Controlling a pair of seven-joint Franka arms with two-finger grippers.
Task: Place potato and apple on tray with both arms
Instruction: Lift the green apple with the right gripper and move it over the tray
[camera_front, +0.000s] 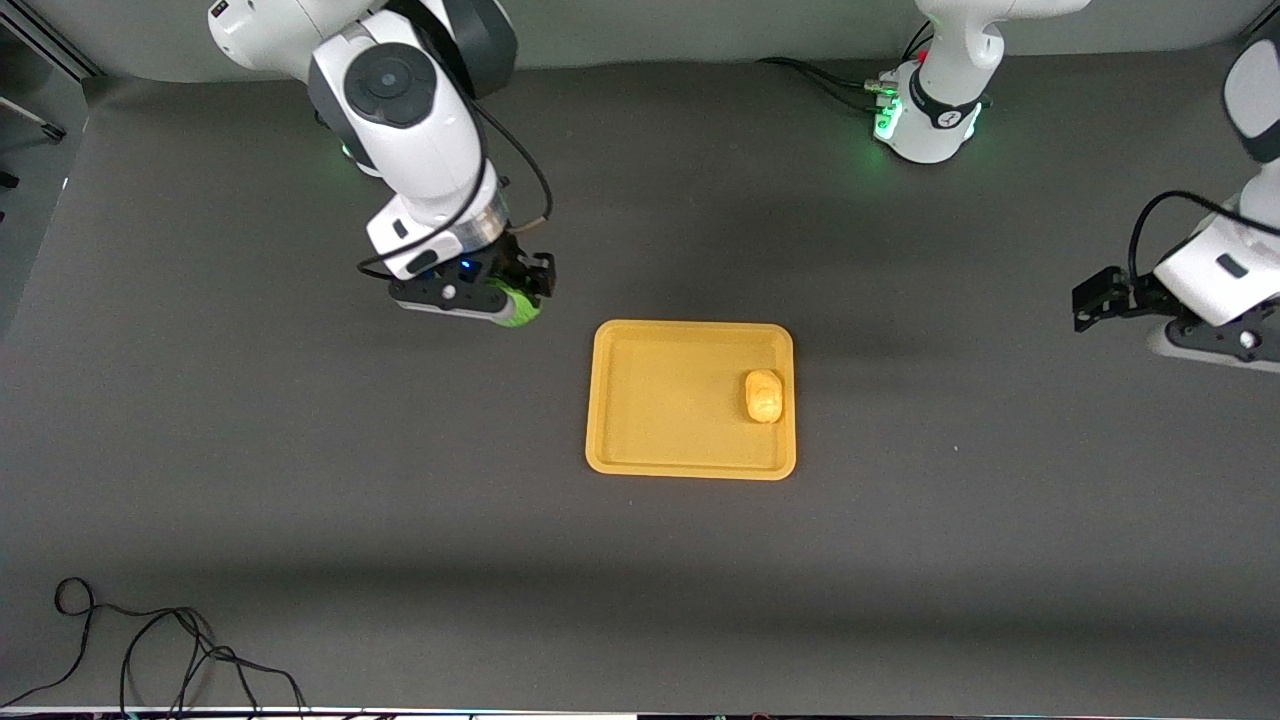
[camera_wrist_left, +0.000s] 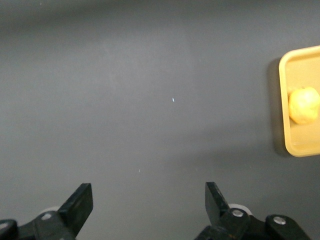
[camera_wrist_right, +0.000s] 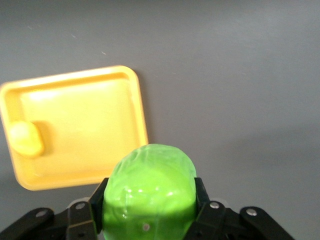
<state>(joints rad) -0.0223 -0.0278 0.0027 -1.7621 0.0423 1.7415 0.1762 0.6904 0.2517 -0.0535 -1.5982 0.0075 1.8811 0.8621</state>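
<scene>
Next, my right gripper lets go of the green apple in the middle of the tray (camera_front: 689, 402) (camera_wrist_right: 73, 130), next to the potato.
The yellow-orange tray (camera_front: 660, 400) lies in the middle of the table. The potato (camera_front: 764, 395) rests in it, at the end toward the left arm; it also shows in the left wrist view (camera_wrist_left: 303, 104) and the right wrist view (camera_wrist_right: 26, 139). My right gripper (camera_front: 520, 295) is shut on the green apple (camera_front: 519, 305), held above the bare table just off the tray's corner toward the right arm's end. The apple (camera_wrist_right: 149, 192) fills the space between the fingers in the right wrist view. My left gripper (camera_front: 1100, 298) is open and empty, over the bare table at the left arm's end.
A black cable (camera_front: 150, 650) lies coiled at the table's edge nearest the front camera, toward the right arm's end. The arm bases (camera_front: 925, 115) stand along the table's edge farthest from that camera.
</scene>
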